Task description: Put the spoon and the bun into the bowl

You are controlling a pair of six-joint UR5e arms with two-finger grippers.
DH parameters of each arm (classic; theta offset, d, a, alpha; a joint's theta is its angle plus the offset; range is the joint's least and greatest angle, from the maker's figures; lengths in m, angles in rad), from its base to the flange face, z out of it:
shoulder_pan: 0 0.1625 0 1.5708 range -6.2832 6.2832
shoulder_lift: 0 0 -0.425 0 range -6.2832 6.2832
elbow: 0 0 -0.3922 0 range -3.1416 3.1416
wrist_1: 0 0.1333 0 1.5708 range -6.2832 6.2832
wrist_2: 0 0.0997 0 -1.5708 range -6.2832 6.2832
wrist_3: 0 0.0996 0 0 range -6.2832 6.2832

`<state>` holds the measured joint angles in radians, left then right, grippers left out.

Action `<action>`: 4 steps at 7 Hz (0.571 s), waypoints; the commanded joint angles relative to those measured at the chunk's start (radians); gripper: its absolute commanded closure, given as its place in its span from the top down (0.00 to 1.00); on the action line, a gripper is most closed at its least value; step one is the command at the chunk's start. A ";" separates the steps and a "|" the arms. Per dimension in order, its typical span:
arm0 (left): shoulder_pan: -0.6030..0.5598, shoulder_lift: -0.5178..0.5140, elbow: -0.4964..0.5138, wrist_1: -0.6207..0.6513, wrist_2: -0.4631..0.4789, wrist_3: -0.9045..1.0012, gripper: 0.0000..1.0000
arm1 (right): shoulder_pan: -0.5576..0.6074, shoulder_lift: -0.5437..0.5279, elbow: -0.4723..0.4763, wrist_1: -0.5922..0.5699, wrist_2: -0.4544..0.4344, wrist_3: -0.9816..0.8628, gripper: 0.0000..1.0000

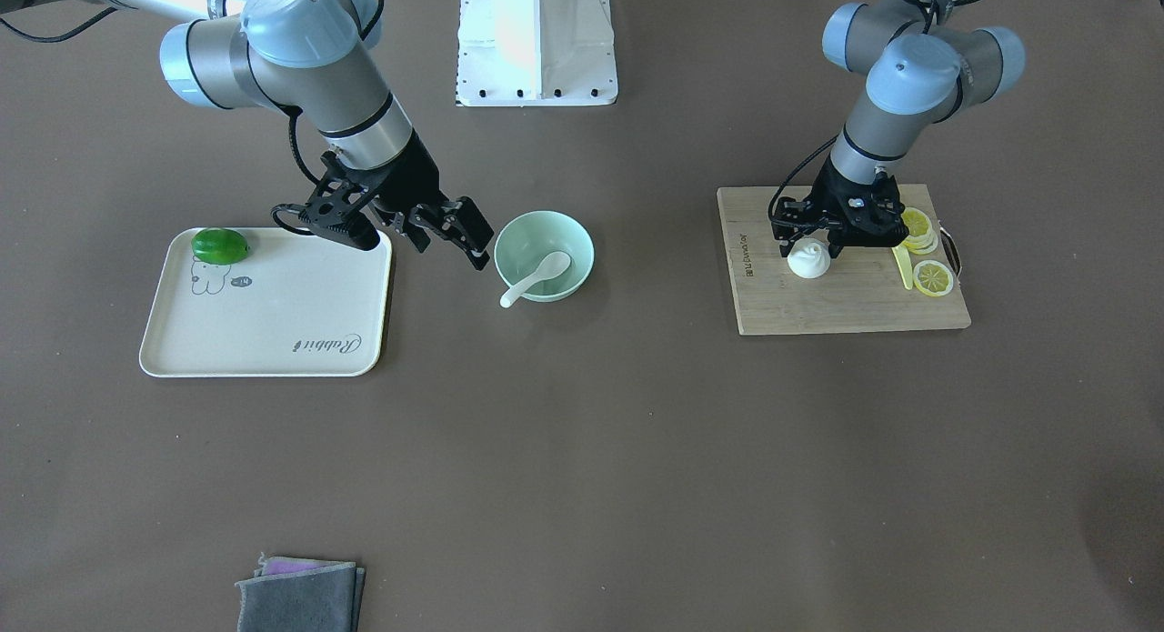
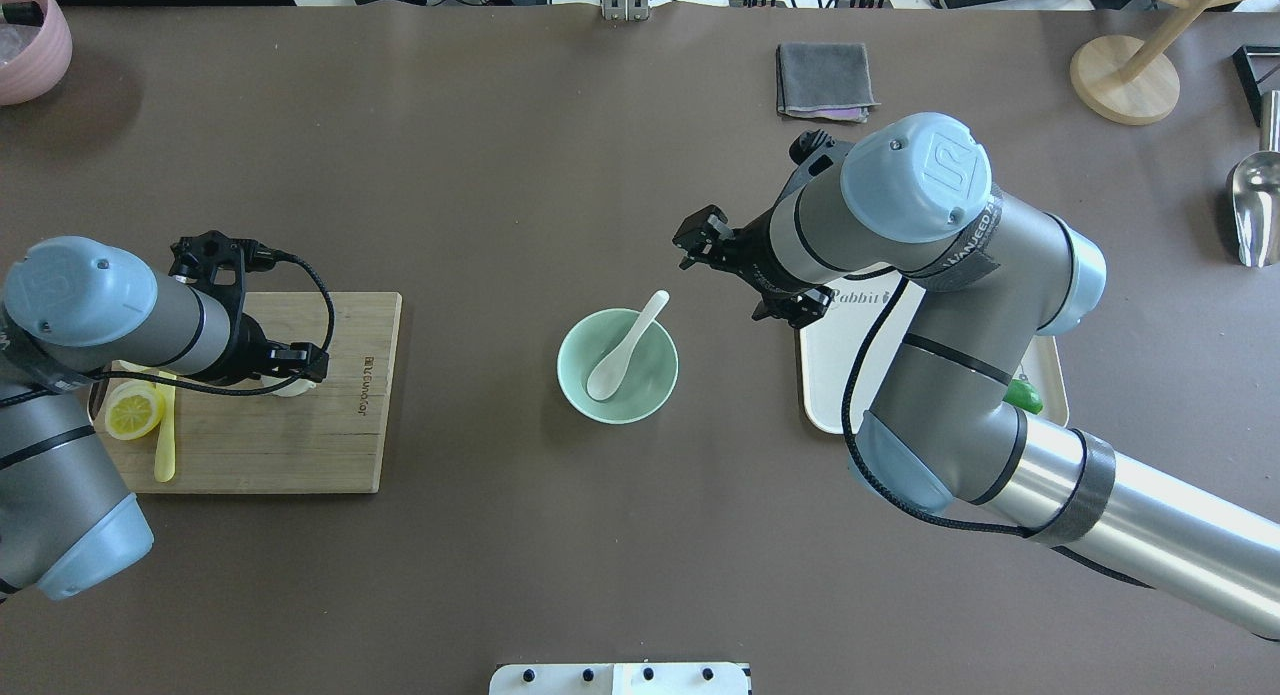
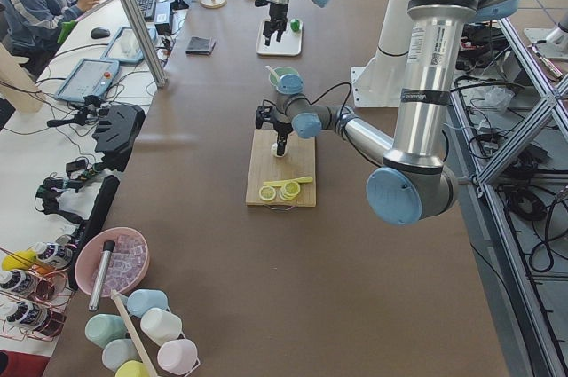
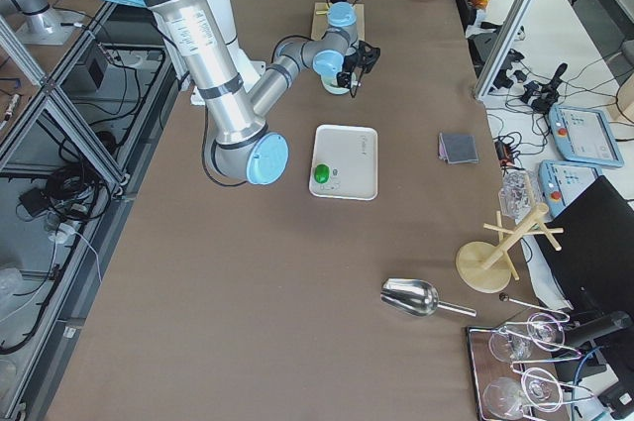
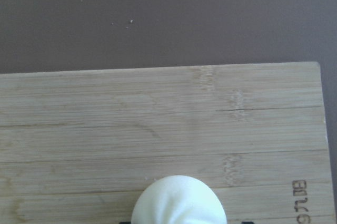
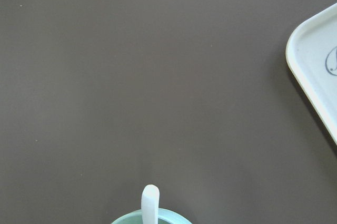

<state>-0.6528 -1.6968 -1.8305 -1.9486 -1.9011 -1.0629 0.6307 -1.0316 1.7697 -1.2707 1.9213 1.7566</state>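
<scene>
My left gripper will let go of the bun high above the mint-green bowl (image 1: 564,259), and the bun will drop in against the scoop of the white spoon.
The pale mint-green bowl (image 1: 571,236) stands mid-table with the white spoon (image 1: 536,277) in it, scoop down and handle over the rim. Both also show in the overhead view, bowl (image 2: 650,390) and spoon (image 2: 620,350). My right gripper (image 1: 452,250) is open and empty, just beside the bowl on the tray side. The white pleated bun (image 1: 808,261) sits on the wooden cutting board (image 1: 818,309). My left gripper (image 1: 809,247) reaches down over the bun with open fingers around it, not yet closed on it. The left wrist view shows the bun (image 5: 179,200) at the bottom edge between the fingertips.
Lemon slices (image 1: 933,277) and a yellow-green knife (image 1: 903,266) lie on the board behind the left gripper. A cream tray (image 1: 273,332) with a green fruit (image 1: 220,245) sits under the right arm. A grey cloth (image 1: 300,596) lies at the operators' edge.
</scene>
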 commanded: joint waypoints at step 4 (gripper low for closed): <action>0.007 -0.145 -0.058 0.008 -0.004 -0.018 0.00 | 0.033 -0.056 0.000 0.010 0.016 -0.069 1.00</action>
<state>-0.6469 -1.7587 -1.8812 -1.9458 -1.9001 -1.0704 0.6438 -1.0622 1.7652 -1.2641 1.9251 1.7163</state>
